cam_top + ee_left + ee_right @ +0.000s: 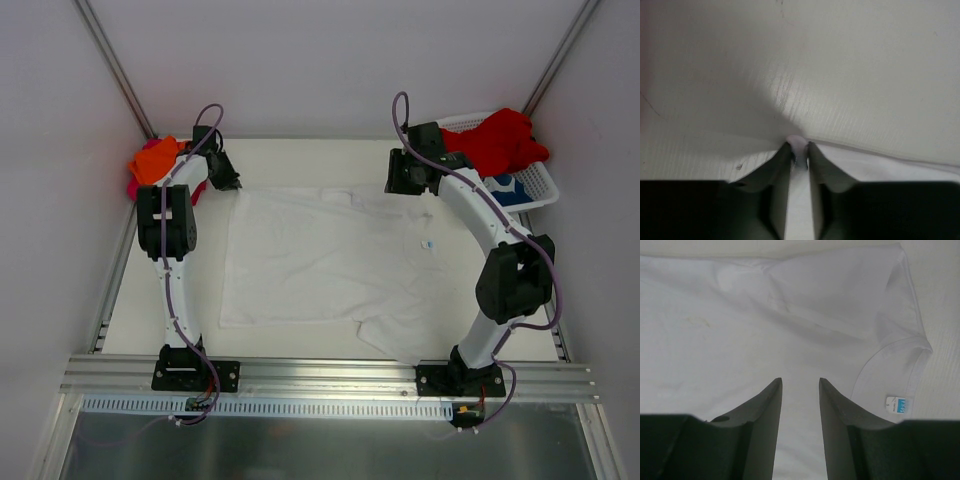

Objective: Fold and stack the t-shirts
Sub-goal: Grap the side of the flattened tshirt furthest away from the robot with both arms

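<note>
My right gripper is to grab next the collar-side corner (402,207) (869,338) of the white t-shirt's folded far sleeve, where that sleeve's open end lies on the cloth.
A plain white t-shirt (330,260) lies spread flat in the middle of the table, one sleeve hanging toward the front edge. My left gripper (228,182) is at its far left corner, shut on a pinch of the white cloth (799,144). My right gripper (405,182) is at the shirt's far right edge, open and empty well above the cloth (740,330), near the collar with its size label (900,404). An orange t-shirt (155,158) on a magenta one lies at the far left. A red t-shirt (500,140) and a blue-and-white one (506,188) are in the basket.
A white plastic mesh basket (541,180) stands at the far right corner. Aluminium rails run along the table's front (330,375) and left sides. White walls close in the back and sides.
</note>
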Tool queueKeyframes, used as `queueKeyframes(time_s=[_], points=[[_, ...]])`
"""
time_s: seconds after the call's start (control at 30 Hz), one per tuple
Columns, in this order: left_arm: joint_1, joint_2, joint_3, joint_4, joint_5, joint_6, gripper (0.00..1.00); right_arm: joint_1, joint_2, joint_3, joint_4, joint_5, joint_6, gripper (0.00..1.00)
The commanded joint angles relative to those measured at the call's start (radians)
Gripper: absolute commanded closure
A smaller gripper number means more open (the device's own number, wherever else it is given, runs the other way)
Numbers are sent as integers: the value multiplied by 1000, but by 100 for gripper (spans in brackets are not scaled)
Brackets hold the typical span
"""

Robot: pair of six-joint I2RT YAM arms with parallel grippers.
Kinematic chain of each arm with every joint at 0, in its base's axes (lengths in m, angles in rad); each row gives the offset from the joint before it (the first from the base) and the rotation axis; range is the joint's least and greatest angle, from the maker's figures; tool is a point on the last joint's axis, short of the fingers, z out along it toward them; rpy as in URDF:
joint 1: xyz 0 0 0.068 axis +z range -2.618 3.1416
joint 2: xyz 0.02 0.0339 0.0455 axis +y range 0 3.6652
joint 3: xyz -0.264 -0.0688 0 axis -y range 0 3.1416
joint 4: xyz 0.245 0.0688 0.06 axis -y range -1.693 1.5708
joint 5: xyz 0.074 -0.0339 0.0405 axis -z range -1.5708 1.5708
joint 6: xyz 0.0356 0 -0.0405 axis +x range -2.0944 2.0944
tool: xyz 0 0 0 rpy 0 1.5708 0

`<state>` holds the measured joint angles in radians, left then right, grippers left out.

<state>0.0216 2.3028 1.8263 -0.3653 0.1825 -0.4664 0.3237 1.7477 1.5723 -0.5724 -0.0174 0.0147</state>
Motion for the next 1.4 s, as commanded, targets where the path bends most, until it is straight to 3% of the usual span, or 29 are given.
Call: queueKeyframes(time_s=[0.0,0.07,0.47,0.87,1.37], points=[[11,4,18,-14,31,-6,93,-9,-57,-8,9,-19,11,61],[9,1,13,-12,32,-8,100,-9,-57,-21,9,-16,14,61],[9,-23,-19,-14,26,0,100,-34,-36,-175,65,10,54,61],[9,-39,-32,-15,21,3,100,-129,174,-29,89,-93,68,62],[9,-48,-42,-12,18,6,100,-175,248,-24,141,-144,100,63]])
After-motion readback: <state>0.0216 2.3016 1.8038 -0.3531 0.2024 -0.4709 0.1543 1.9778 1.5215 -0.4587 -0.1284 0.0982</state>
